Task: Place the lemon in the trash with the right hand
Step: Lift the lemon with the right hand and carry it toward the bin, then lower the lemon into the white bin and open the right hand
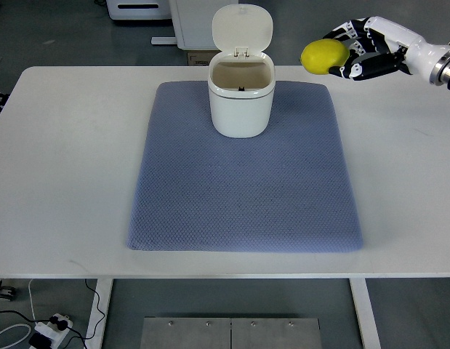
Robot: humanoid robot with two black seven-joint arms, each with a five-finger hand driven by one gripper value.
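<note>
Next, my right gripper drops the lemon inside the open white trash bin (241, 75) on the blue-grey mat.
A yellow lemon (324, 56) is held in the air by my right hand (350, 52), whose black and white fingers are curled around it. The arm comes in from the upper right edge. The lemon hangs above the table's far side, to the right of the white trash bin (240, 102) and a little higher than its rim. The bin stands upright on the far middle of the blue-grey mat (243, 185), its flip lid (242, 27) tilted open at the back and its inside showing empty. My left arm does not show.
The mat lies on a white table (65, 160). Beyond the far edge stand white furniture and a cardboard box (199, 58). Below the front edge are the table's legs, cables and a power strip (46, 331).
</note>
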